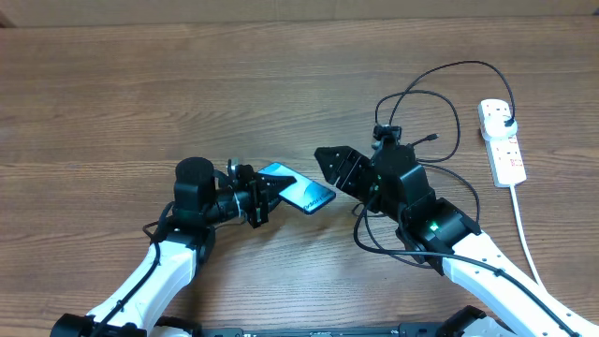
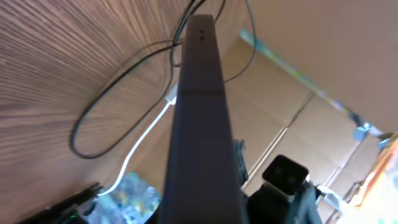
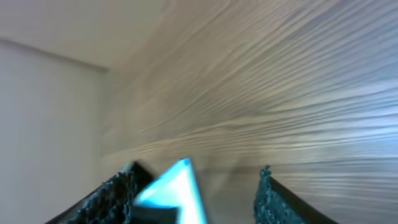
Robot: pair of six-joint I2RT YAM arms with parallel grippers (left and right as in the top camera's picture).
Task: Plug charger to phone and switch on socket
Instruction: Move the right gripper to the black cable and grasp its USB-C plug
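Next, I move my right gripper to the black charger cable and close (image 1: 418, 142) just behind its connector end, lying on the table.
The phone (image 1: 298, 188), its screen glowing teal, is held tilted above the table by my left gripper (image 1: 255, 199), which is shut on its left end. In the left wrist view the phone's dark edge (image 2: 200, 93) runs up the middle. My right gripper (image 1: 333, 165) is open and empty, just right of the phone's free end. In the right wrist view the phone's bright corner (image 3: 177, 185) lies between the open fingers (image 3: 199, 198). The black charger cable (image 1: 440, 73) loops behind the right arm, with its plug (image 1: 506, 121) in the white socket strip (image 1: 503, 142). Its connector tip (image 1: 433, 139) lies on the table.
The socket's white cord (image 1: 522, 225) runs down the right side toward the table's front. Cable loops (image 1: 374, 239) lie round the right arm's wrist. The black cable (image 2: 118, 81) and a white cord (image 2: 140, 143) also show in the left wrist view. Cardboard panels stand beyond the table.
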